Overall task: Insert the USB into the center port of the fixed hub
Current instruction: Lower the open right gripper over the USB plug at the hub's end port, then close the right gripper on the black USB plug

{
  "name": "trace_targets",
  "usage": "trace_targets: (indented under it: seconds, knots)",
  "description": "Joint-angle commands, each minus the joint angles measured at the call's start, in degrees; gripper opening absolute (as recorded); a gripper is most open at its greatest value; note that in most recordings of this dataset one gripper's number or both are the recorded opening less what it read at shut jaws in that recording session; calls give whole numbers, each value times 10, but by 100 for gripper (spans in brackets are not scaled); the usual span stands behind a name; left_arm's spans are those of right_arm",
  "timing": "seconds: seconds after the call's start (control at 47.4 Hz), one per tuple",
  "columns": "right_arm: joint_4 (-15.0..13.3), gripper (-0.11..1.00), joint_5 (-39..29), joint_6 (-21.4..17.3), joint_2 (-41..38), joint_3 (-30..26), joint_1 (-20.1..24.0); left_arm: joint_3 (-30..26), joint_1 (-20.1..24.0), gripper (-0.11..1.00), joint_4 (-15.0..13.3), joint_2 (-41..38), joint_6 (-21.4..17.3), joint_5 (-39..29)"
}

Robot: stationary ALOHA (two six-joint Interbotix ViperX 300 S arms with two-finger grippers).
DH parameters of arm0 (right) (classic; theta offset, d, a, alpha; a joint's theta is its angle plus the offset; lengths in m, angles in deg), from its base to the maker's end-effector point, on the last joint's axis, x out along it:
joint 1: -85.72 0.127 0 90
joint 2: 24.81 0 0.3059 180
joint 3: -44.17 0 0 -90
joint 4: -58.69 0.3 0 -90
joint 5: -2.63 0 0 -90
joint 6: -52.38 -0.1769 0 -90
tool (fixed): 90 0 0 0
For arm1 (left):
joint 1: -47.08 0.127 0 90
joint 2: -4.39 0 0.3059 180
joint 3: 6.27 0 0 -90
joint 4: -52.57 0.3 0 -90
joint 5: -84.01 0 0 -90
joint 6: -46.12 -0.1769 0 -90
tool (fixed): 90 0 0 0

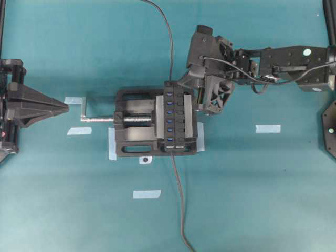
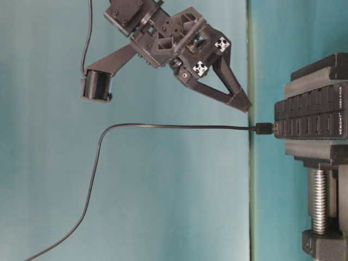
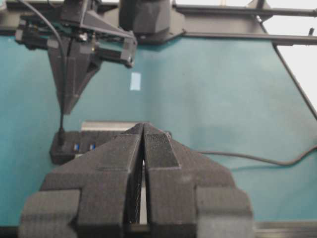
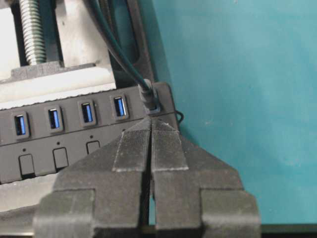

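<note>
The USB plug is in the hub's end slot, next to my right gripper's shut fingers. Next, I open them, grip the plug [image 2: 264, 128] and pull it out first.
The fixed hub [image 1: 178, 118] is a long black strip clamped in a vise, with a row of blue slots. The USB [image 4: 150, 101] stands plugged into the slot at the hub's end, and its thin cable [image 1: 169, 47] runs off the far edge. The center port [image 1: 170, 112] shows empty blue. My right gripper [image 4: 151, 120] is shut and empty, its tips just beside the plug, over the hub's button side. It hovers slightly above the hub [image 2: 312, 117] in the table-level view. My left gripper [image 1: 67, 107] is shut and empty, far left of the vise.
The black vise [image 1: 134, 142] has a silver screw handle [image 1: 97, 118] pointing toward my left gripper. A second cable [image 1: 180, 210] leaves the hub's near end toward the front edge. Blue tape strips [image 1: 268, 128] lie around the vise on the teal table.
</note>
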Motion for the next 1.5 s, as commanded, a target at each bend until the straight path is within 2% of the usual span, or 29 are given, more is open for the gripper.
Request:
trace_targets:
  seconds: [0.0,0.57,0.845,0.929,1.014,1.182,1.246,1.288,1.478]
  knots:
    - [0,-2,2,0,7,-12,-1,-5,1,1,1,-1,1,3]
    - [0,-2,2,2,6,-16,-1,-4,1,1,1,4,1,3]
    - [1,5,-11,0,-7,-25,1,-3,1,1,1,4,0,3]
    - [1,12,-12,2,-11,-27,3,-2,1,1,1,2,0,3]
    - [0,25,-7,4,-13,-28,4,-1,2,1,1,1,0,3]
    - [0,72,7,0,-17,-29,4,-2,2,1,1,1,0,3]
    - [0,86,8,1,-18,-29,4,-1,2,1,1,1,0,3]
    - [0,89,9,1,-18,-29,4,-1,2,1,1,1,0,3]
    - [0,84,16,3,-18,-29,5,-1,2,1,1,1,0,3]
